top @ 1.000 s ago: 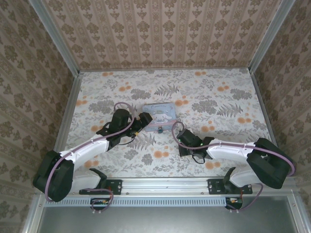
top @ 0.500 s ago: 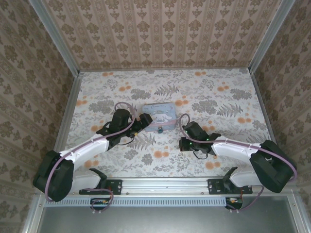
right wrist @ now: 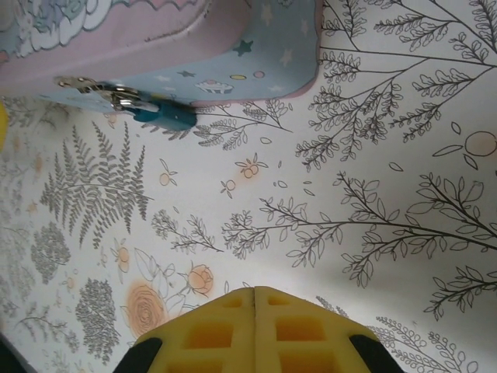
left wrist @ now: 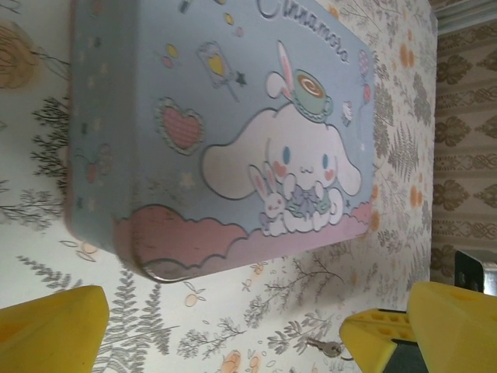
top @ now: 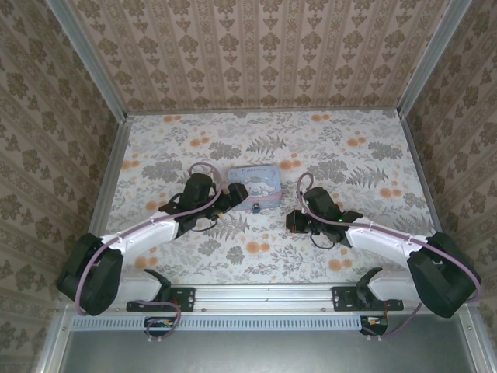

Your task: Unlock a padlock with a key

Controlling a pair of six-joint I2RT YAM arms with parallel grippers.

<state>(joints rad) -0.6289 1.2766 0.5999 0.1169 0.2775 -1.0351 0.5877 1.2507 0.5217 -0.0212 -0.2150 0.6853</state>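
Note:
The key hangs from my right gripper's shut fingers; it should open to let the key go, then move over it and grip its head [left wrist: 335, 350] before nearing the padlock.
The padlock [right wrist: 165, 115] is small and teal. It hangs from the metal latch [right wrist: 99, 89] on the front edge of the pale blue tin [top: 254, 183], and in the top view the padlock [top: 256, 208] is a tiny dot there. The thin key [left wrist: 329, 347] hangs above the table from the yellow fingers [left wrist: 423, 330] of my right gripper [left wrist: 233, 326]. My left gripper is open at the tin's near-left corner. My right gripper [right wrist: 255, 299] hangs above the table, right of the padlock. It is shut, pads pressed together, with the key held between them.
The tin [left wrist: 225, 132], with its white cartoon dog, lies closed at the middle of the floral table [top: 342, 163]. Patterned walls and metal rails [top: 109, 171] enclose the table on three sides. Open tabletop lies behind the tin and to both sides.
My right gripper has moved up and toward the back, closer to the tin's front right corner. My left gripper has crept slightly to the right, toward the tin.

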